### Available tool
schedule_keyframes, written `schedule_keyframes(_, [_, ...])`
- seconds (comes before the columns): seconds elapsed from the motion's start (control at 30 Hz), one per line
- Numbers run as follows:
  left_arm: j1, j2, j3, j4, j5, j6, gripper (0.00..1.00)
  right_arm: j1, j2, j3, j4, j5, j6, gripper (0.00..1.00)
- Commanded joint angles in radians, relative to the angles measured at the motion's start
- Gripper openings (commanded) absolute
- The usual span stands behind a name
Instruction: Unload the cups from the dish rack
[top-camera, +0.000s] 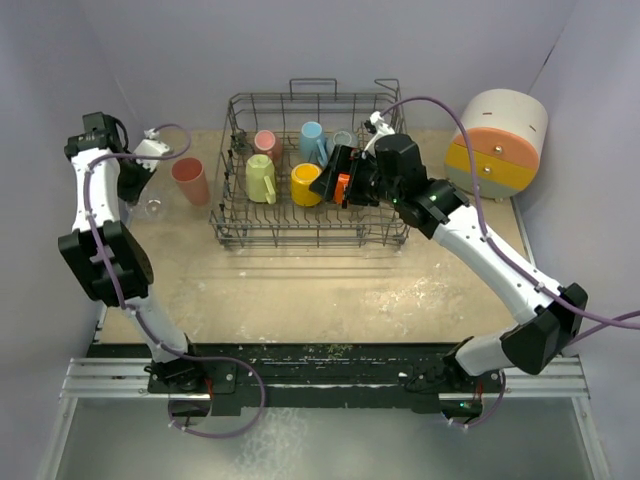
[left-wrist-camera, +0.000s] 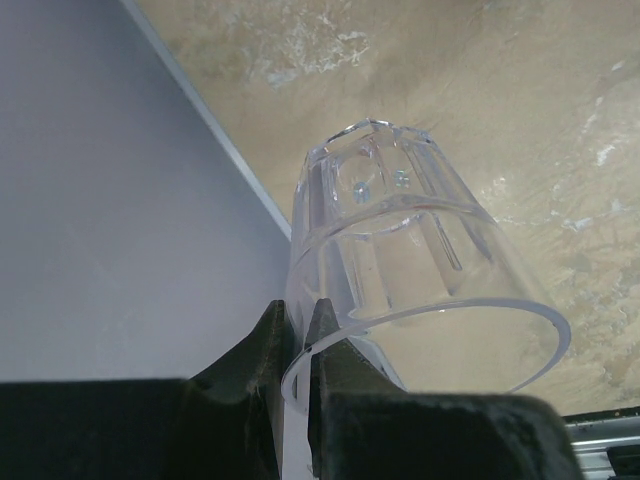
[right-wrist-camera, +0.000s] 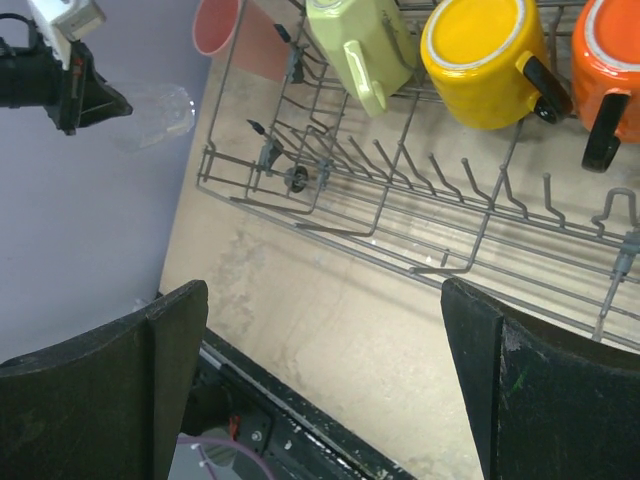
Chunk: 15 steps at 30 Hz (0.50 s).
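My left gripper needs to set the clear tumbler down on the table (top-camera: 176, 202) next to the salmon tumbler, away from the rack.
The dark wire dish rack (top-camera: 228, 215) stands at the table's back middle. It holds a pink cup (top-camera: 267, 143), a light blue cup (top-camera: 313, 137), a grey cup (top-camera: 343, 140), a yellow-green mug (top-camera: 261, 178), a yellow mug (top-camera: 306, 185) and an orange mug (top-camera: 343, 188). A salmon tumbler (top-camera: 190, 181) stands on the table left of the rack. My left gripper (left-wrist-camera: 297, 335) is shut on the rim of a clear tumbler (left-wrist-camera: 400, 240) at the far left, low over the table (top-camera: 152, 207). My right gripper (right-wrist-camera: 325, 335) is open and empty over the rack beside the orange mug (right-wrist-camera: 610, 60).
A round white, orange and yellow drawer box (top-camera: 497, 143) stands at the back right. Grey walls close the left, back and right sides. The table edge and wall run close by the clear tumbler. The black arm rail (top-camera: 320, 365) lies along the near edge.
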Motion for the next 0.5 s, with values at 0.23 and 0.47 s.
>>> schedule_keyframes(0.23, [-0.003, 0.279, 0.111, 0.057, -0.07, -0.133, 0.0, -0.002, 0.009, 0.108, -0.055, 0.08, -0.083, 1.0])
schedule_keyframes(0.47, [-0.03, 0.392, 0.212, 0.055, -0.069, -0.183, 0.0, -0.007, 0.016, 0.1, -0.056, 0.088, -0.091, 1.0])
